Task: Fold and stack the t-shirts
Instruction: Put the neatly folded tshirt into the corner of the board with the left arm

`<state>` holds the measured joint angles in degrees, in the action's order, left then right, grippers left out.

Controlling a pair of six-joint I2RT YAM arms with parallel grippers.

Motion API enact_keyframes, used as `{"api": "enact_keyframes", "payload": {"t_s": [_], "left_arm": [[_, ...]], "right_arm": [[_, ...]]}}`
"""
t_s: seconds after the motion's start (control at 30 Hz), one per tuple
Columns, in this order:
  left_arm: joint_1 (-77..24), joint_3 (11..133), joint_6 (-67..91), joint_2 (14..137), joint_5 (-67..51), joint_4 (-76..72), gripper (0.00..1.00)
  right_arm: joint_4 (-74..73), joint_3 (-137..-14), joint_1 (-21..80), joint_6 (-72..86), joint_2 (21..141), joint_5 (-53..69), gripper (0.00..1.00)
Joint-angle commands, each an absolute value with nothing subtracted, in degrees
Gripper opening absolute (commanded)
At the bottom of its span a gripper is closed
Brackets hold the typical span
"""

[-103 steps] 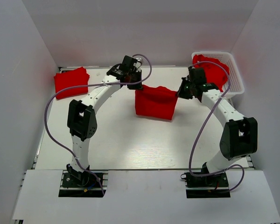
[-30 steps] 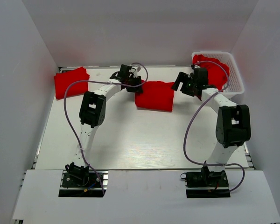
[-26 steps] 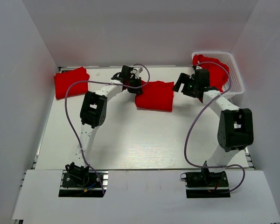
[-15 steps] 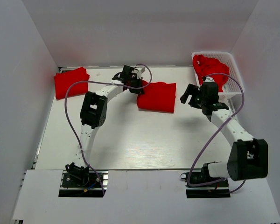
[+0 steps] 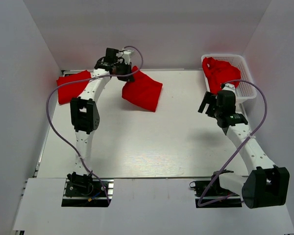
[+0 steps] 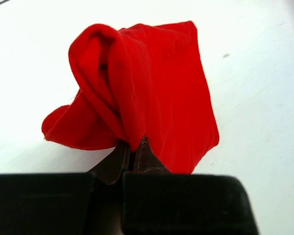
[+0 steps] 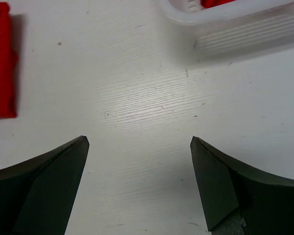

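Note:
I will use my left gripper to set the lifted red t-shirt, now hanging over the table's back, down on top of the other folded red t-shirt (image 5: 75, 86) and let go of it there.
A folded red t-shirt (image 5: 143, 91) hangs lifted over the back of the table, with my left gripper (image 5: 122, 73) shut on its upper left edge. In the left wrist view the cloth (image 6: 152, 88) bunches and droops from the closed fingertips (image 6: 146, 147). Another folded red t-shirt (image 5: 71, 86) lies at the back left, partly behind the left arm. More red t-shirts (image 5: 220, 71) are heaped in the white basket (image 5: 246, 83). My right gripper (image 5: 206, 104) hovers open over bare table next to the basket, nothing between its fingers (image 7: 63, 161).
The basket's rim (image 7: 225, 14) shows at the top of the right wrist view, and a red edge of the carried t-shirt (image 7: 0, 63) at its left. White walls close in the table on the left, back and right.
My left gripper kept hold of the folded t-shirt and swung it left towards the back-left pile. The right arm pulled back from the shirt towards the near right, now open.

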<state>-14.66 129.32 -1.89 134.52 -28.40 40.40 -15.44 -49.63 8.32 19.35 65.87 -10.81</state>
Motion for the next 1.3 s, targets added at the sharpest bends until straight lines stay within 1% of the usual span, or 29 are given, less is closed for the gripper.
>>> {"api": "enact_keyframes", "payload": {"t_s": [0.0,0.03,0.13,0.3,0.4,0.5,0.73,0.87,1.27], "left_arm": [[-12.1,131.5,-6.9,129.2,-24.9,48.0,0.00],[-11.4,132.5,-6.9,129.2,-22.1,50.2,0.00],[-9.1,133.9,-9.5,129.2,-18.5,51.5,0.00],[-4.7,132.7,-13.2,127.9,-15.5,51.5,0.00],[-2.1,136.1,-14.4,129.4,-13.5,53.1,0.00],[0.3,137.4,-15.6,129.4,-13.5,53.1,0.00],[4.5,136.2,-18.4,124.8,-13.5,50.1,0.00],[7.1,135.6,-18.9,123.8,-13.0,49.0,0.00],[12.7,137.8,-19.4,122.7,-21.1,46.3,0.00]], "right_arm": [[-18.8,-52.6,8.1,17.8,63.2,-18.0,0.90],[-19.1,-53.3,8.2,17.4,62.8,-20.3,0.90],[-20.1,-54.2,8.0,17.8,61.7,-23.1,0.90],[-20.0,-54.1,8.1,18.2,60.4,-24.5,0.90],[-20.1,-54.2,8.0,19.1,60.1,-24.4,0.90],[-20.0,-54.4,8.2,19.4,60.5,-24.1,0.90],[-19.7,-56.3,8.2,19.3,62.2,-22.4,0.90],[-22.0,-59.4,8.2,17.8,63.7,-22.8,0.90],[-21.2,-60.2,8.3,17.8,62.8,-24.0,0.90]]}}
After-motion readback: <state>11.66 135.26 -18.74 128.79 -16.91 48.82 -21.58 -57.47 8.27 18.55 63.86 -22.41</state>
